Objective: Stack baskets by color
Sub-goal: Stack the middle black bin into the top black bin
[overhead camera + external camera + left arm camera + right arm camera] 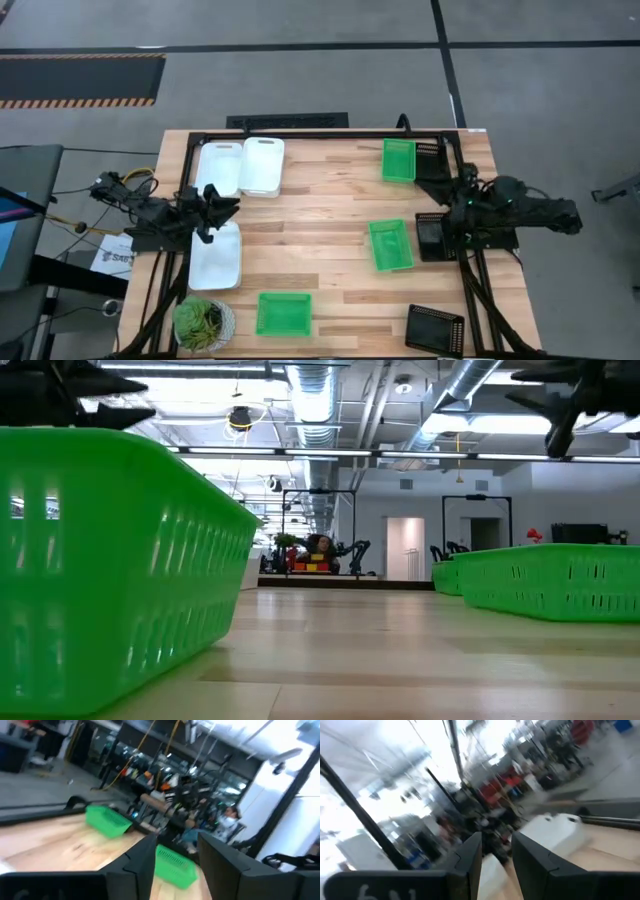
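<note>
Next, my right gripper closes on the middle black basket's rim (pixel 419 241), on the side next to the middle green basket.
Three white baskets lie on the table's left half: two side by side at the far edge (pixel 220 166) (pixel 262 165), one nearer (pixel 215 256). The green baskets are spread out at the far right (pixel 398 160), mid right (pixel 390 245) and near middle (pixel 284 313). Black baskets sit along the right edge (pixel 432 237) (pixel 435 328). My left gripper (pixel 214 206) hovers open above the table between the white baskets, nothing between its fingers (pixel 175 865). My right gripper (pixel 453 198) hangs open above the right edge, over the black basket, also with nothing in it (pixel 496 852).
A round potted green plant (pixel 204 322) stands at the near left corner. Another dark mesh basket (pixel 430 160) lies beside the far green one. The black frame rail (pixel 300 133) runs along the far edge. Bare wood (pixel 310 215) lies in the table's middle.
</note>
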